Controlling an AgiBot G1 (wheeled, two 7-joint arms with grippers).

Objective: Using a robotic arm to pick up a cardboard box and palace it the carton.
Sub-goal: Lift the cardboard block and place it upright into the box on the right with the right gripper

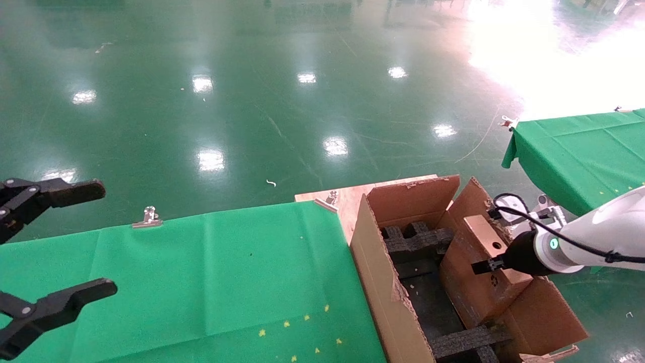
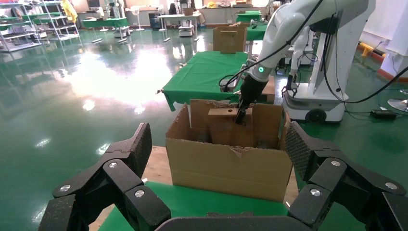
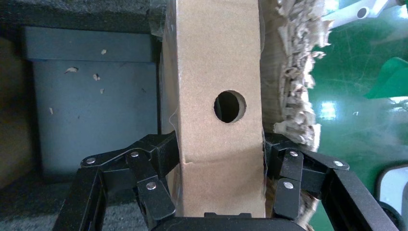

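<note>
Next, I release the cardboard box with my right gripper between the black foam dividers (image 1: pixel 460 288), along the carton's side nearest the white arm.
The small brown cardboard box (image 1: pixel 481 267) with a round hole in its narrow top face hangs on edge from my right gripper, being lowered into the large carton (image 1: pixel 375 282), near its right side. My right gripper (image 1: pixel 491 265), on the white robotic arm (image 1: pixel 599 237), is shut on the box's top end. In the right wrist view the fingers (image 3: pixel 161 154) press both sides of the box (image 3: pixel 219 139) below the hole. The left wrist view shows the carton (image 2: pixel 228 166) with the box (image 2: pixel 225 127) held in it. My left gripper (image 1: pixel 53 242) is open and empty at the far left over the green table.
Black foam dividers (image 1: pixel 418 239) line the carton's inside. The carton sits on a wooden board (image 1: pixel 347 199) beside the green-clothed table (image 1: pixel 201 282). Metal clips (image 1: pixel 147 218) hold the cloth. A second green table (image 1: pixel 579 156) stands at right.
</note>
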